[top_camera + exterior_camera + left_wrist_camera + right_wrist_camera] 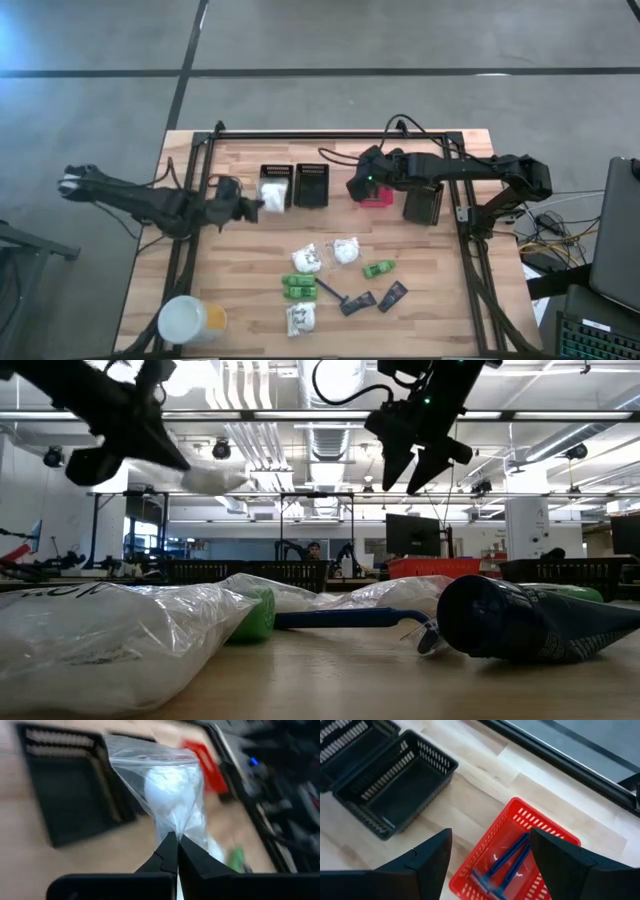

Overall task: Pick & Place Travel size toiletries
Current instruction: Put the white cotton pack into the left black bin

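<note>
Next, I let go of the clear packet with my left gripper in the far end of the black basket (282, 174) (65, 765) closest to it.
My left gripper (250, 208) is shut on a clear packet with white contents (272, 194), held above the left black basket (275, 172). My right gripper (490, 840) hangs open above the red basket (520, 820), which holds blue razors (510, 862); it touches nothing. On the near half of the table lie white crinkly packets (306, 259), (345, 250), (300, 318), green packs (378, 269), (297, 286), a thin razor (335, 293) and two dark sachets (357, 302), (392, 296). My left gripper pinches the packet between its two fingers (167, 852) by the clear plastic at one end (175, 827). The rest of the packet, with its white contents (172, 792), sticks out beyond the fingertips. In the low view the packet (210, 478) is lifted clear of the table.
A second black basket (312, 185) stands beside the first, and a dark basket (422, 203) sits right of the red one. The big white-and-yellow tub (185, 320) stands at the near left corner. A dark frame rail (330, 133) runs along the far edge.
</note>
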Available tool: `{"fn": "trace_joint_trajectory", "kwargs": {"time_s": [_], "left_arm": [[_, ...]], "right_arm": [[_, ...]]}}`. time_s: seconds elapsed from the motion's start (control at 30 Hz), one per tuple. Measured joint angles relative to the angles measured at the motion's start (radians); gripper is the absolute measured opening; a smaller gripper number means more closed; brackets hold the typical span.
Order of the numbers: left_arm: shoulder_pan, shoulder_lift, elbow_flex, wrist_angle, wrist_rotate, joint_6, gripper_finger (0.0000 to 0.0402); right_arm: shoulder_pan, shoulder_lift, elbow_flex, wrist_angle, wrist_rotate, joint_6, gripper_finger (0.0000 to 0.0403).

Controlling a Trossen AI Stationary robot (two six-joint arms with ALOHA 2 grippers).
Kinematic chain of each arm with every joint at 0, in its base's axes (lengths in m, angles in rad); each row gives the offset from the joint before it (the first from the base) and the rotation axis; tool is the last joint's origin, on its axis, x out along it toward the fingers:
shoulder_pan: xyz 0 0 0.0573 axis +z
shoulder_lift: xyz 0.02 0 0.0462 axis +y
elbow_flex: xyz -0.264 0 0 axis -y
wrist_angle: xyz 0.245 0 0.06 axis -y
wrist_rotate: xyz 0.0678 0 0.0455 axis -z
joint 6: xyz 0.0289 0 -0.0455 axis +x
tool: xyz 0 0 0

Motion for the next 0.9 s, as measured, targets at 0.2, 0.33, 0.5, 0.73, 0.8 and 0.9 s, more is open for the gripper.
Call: {"fn": "trace_joint_trajectory", "kwargs": {"time_s": [0.2, 0.33, 0.5, 0.73, 0.8, 0.9], "left_arm": [[0.262, 0.004, -0.065, 0.007, 0.17, 0.076, 0.0001], [0.41, 0.029, -0.076, 0.055, 0.297, 0.198, 0.0001], [0.539, 0.093, -0.058, 0.061, 0.388, 0.303, 0.0001], [0.571, 0.209, -0.055, 0.321, 0.37, 0.562, 0.0001], [0.584, 0.256, -0.052, 0.318, 0.333, 0.58, 0.0001], [0.599, 0.327, -0.053, 0.317, 0.329, 0.6, 0.0001]], "right_arm": [[-0.014, 0.004, 0.0, 0.001, 0.0, 0.001, 0.0282], [-0.013, 0.004, 0.0, 0.0, -0.001, -0.002, 0.029], [-0.013, 0.004, 0.0, -0.001, -0.001, -0.005, 0.0297], [-0.014, 0.004, 0.0, -0.005, -0.001, -0.01, 0.0294], [-0.014, 0.003, 0.0, -0.009, -0.001, -0.01, 0.0287], [-0.014, 0.004, 0.0, -0.009, -0.002, -0.01, 0.0277]]}}
